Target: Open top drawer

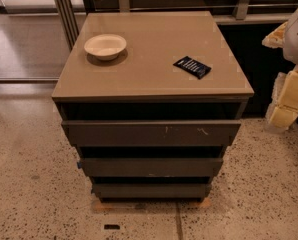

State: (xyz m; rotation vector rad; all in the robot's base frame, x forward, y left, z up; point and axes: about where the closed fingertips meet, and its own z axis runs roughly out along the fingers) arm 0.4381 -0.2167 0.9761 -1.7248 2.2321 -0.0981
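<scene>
I should next close at the small pale scratches [201, 132] on the top drawer's front.
The top drawer [151, 132] is the widest of three dark grey-brown handle-less fronts in a low cabinet. It has small pale scratches right of centre and a dark gap above it, just under the tabletop edge. None of its inside shows. My gripper [287, 100], pale yellow below a white arm part, is at the right edge of the camera view. It is beside the cabinet's right side, apart from the drawer and holding nothing that I can see.
The cabinet's tan top [149, 69] bears a white bowl [105, 46] at the back left and a dark blue packet [192, 66] at the right. Two narrower drawer fronts [150, 167] lie below. The floor is speckled terrazzo [34, 194]. Railings stand behind.
</scene>
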